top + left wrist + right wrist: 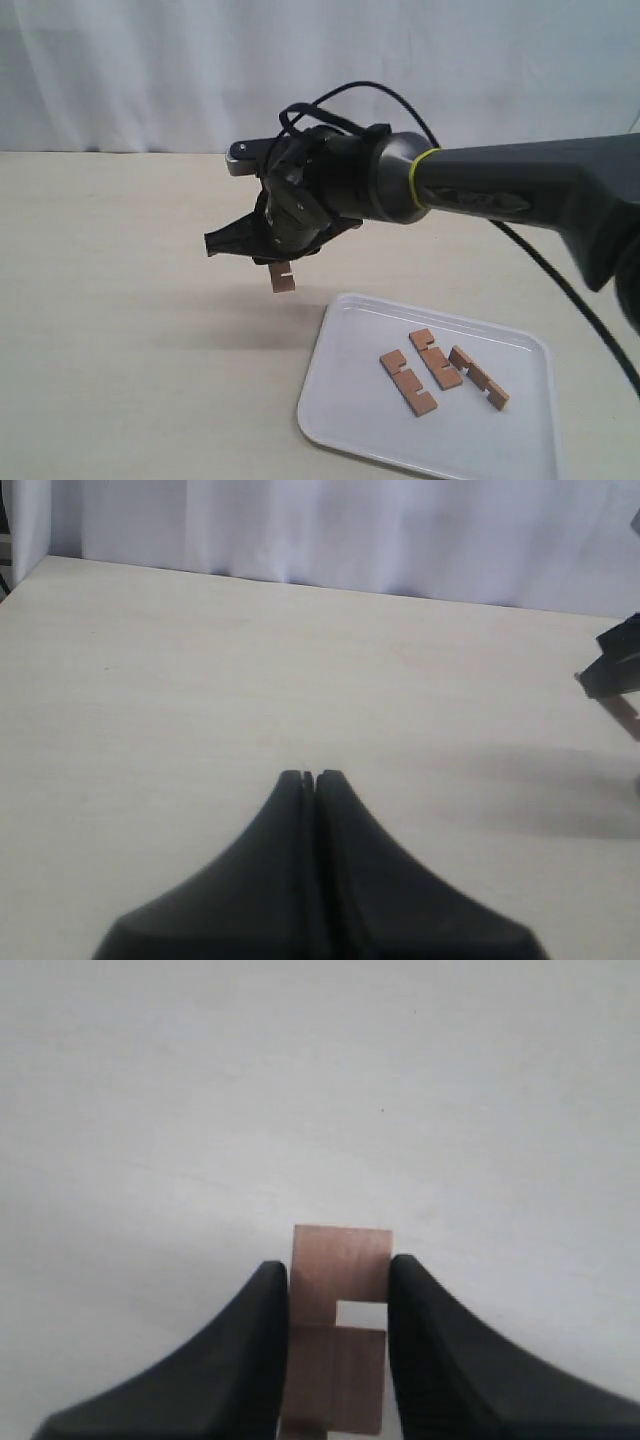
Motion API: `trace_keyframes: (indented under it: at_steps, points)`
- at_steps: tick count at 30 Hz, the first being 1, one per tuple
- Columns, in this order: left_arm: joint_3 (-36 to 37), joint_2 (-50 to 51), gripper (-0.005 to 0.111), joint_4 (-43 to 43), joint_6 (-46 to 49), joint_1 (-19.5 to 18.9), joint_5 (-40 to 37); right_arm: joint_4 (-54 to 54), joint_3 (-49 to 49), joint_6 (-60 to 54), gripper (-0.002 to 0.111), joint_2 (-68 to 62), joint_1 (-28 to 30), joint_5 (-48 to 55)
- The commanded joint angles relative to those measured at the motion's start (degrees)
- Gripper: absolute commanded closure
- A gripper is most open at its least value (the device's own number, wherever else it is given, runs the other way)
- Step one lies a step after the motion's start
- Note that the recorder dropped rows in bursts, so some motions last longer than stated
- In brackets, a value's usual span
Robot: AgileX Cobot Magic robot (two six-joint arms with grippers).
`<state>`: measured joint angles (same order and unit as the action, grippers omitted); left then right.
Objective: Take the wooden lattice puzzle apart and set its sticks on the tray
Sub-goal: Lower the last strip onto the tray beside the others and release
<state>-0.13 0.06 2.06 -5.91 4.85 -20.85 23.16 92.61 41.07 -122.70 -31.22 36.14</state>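
The stick in my right gripper, now hanging above the table beside the tray, will be let go on the tray, at the row's end (369, 398) opposite the stick standing on edge.
My right gripper (278, 262) hangs above the table, left of the tray, shut on one reddish-brown notched stick (282, 277) that points down. In the right wrist view that stick (340, 1270) sits clamped between the two black fingers (255, 1350), one notch showing. The white tray (340, 395) lies at the front right with three sticks (408, 382) on it, side by side. No assembled lattice puzzle is in view. My left gripper (307, 777) is shut on nothing, over bare table; it does not show in the exterior view.
The pale wooden table (120, 300) spreads left of the tray. A white curtain (150, 70) hangs behind it. The right arm's dark body and cable (520, 190) reach in from the right above the tray.
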Motion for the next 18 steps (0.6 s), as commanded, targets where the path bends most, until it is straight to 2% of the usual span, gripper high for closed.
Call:
trace_keyframes:
  at_steps: [1, 6, 13, 18]
  points:
    - [0.13, -0.06, 0.107, 0.02, 0.04, -0.07, 0.07, -1.33, -0.31, -6.86, 0.104, 4.83, -0.22, 7.68]
    - [0.13, -0.06, 0.107, 0.02, 0.04, -0.07, 0.07, -1.73, -6.18, -14.46, 0.104, 10.76, -0.22, 11.94]
    - [0.13, -0.06, 0.107, 0.02, 0.04, -0.07, 0.07, -1.27, -21.17, -15.01, 0.104, 20.21, 0.03, 5.57]
    - [0.13, -0.06, 0.107, 0.02, 0.04, -0.07, 0.07, -2.04, -27.51, -14.75, 0.104, 22.53, 0.03, 4.45]
